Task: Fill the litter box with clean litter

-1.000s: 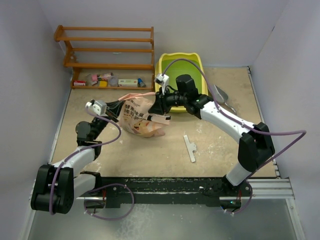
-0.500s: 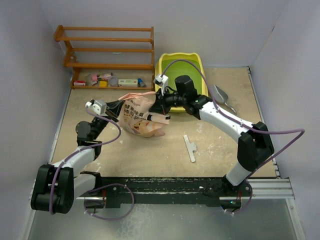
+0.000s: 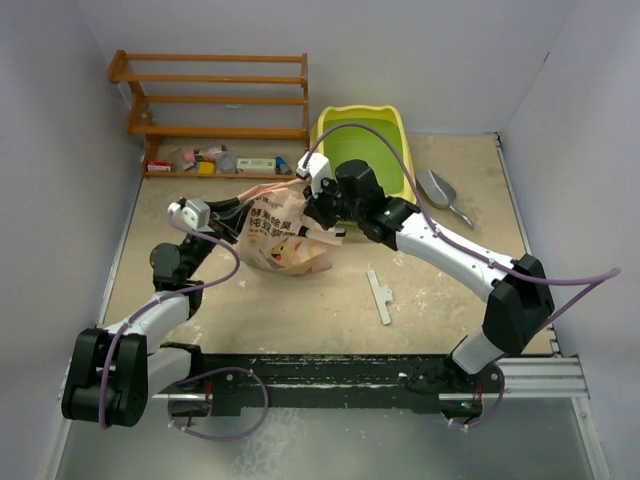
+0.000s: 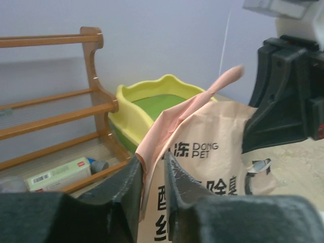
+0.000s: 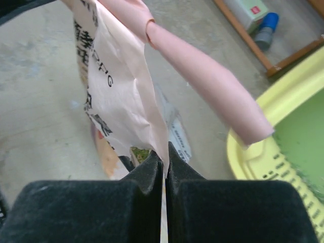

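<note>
My right gripper should open, back away and take the flap's end [image 3: 334, 236], because it is pinching the bag's edge high up and the black-striped flap hangs loose below.
The yellow litter box [image 3: 330, 128] with its green basin stands at the back centre; it also shows in the left wrist view [image 4: 132, 110] and the right wrist view [image 5: 263, 152]. A pink-tan printed bag [image 3: 280, 232] stands left of it, held between both arms. My left gripper [image 4: 152, 167] is slightly open around the bag's pink top edge [image 4: 167, 126] from the left. My right gripper [image 5: 165, 157] is shut on the bag's opposite edge [image 5: 129, 101] from the right. The clean litter is hidden.
A wooden shelf rack [image 3: 215, 100] with small items stands at the back left. A grey scoop [image 3: 440, 190] lies right of the litter box. A white strip [image 3: 380, 297] lies on the floor in front. Grey walls close in both sides.
My right gripper has moved left and slightly up, drawing the bag's top edge with it. The left gripper has shifted slightly up. The bag's top now stands taller.
</note>
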Robot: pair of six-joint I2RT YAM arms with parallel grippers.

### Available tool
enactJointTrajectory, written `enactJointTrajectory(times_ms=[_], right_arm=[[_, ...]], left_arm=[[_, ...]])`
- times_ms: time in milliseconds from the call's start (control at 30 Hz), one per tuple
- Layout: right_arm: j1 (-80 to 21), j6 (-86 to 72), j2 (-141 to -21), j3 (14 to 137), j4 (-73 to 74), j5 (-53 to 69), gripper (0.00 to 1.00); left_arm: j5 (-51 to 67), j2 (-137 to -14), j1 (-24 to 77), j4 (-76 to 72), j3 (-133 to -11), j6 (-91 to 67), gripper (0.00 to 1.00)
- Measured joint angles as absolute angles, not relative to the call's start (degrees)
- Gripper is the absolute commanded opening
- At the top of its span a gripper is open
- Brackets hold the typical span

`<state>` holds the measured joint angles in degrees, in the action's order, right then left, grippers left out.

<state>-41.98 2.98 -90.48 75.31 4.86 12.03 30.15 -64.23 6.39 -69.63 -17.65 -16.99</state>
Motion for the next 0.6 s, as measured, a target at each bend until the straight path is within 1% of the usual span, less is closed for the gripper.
enactJointTrajectory(times_ms=[100,200,400,600], right_arm=[[-43.3,5.5,-90.2,75.3,4.9,6.4,0.00],[-44.7,8.1,-90.2,75.4,4.8,1.5,0.00],[-47.2,12.6,-90.2,78.5,4.4,-5.7,0.00],[-47.5,13.9,-88.2,79.6,3.4,-9.3,0.00]], left_arm=[[31.9,-64.4,6.4,-72.1,-18.2,-18.4,0.39],[34.4,-64.5,6.4,-74.8,-19.0,-19.5,0.41],[40.3,-65.8,6.5,-75.9,-21.7,-20.7,0.41],[44.2,-66.9,6.5,-72.4,-23.4,-20.4,0.39]])
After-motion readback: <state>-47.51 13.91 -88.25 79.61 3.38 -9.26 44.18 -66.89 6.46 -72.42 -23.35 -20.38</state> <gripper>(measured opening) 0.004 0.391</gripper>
